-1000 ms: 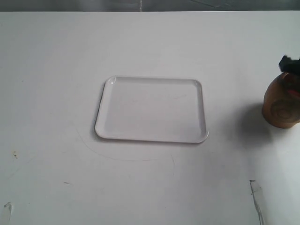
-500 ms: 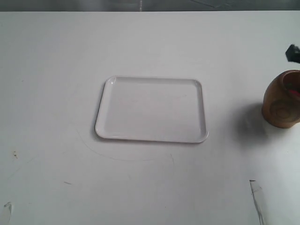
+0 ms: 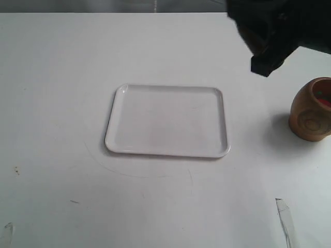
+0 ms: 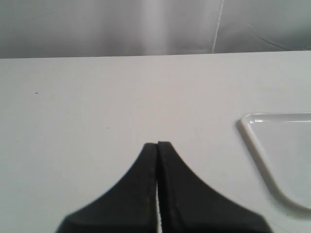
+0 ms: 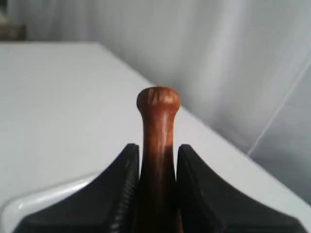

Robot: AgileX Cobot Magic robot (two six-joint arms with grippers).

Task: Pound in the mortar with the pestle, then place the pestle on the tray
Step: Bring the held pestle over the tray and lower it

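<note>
My right gripper will let go of the pestle on the white tray (image 3: pixel 147 138), lying close to the tray's front edge.
The white tray (image 3: pixel 168 121) lies flat in the middle of the table. The light-brown mortar (image 3: pixel 312 111) stands at the right edge, with something reddish inside its mouth. My right gripper (image 3: pixel 266 59) hangs as a dark blur high at the top right, between tray and mortar. In the right wrist view this gripper (image 5: pixel 158 148) is shut on the pestle (image 5: pixel 158 104), whose knobbed handle sticks out past the fingertips; a tray corner (image 5: pixel 39 201) shows beneath. My left gripper (image 4: pixel 158 144) is shut and empty over bare table, beside the tray (image 4: pixel 282 155). The exterior view does not show it.
The white table (image 3: pixel 62 77) ends at a far edge with a grey backdrop behind. A thin clear strip (image 3: pixel 283 217) lies near the front right, and small dark specks (image 3: pixel 16 170) mark the front left.
The right arm was at the mortar on the right edge, rose almost out of view, and has now swung in high at the top right, left of the mortar. Tray and mortar have not moved.
</note>
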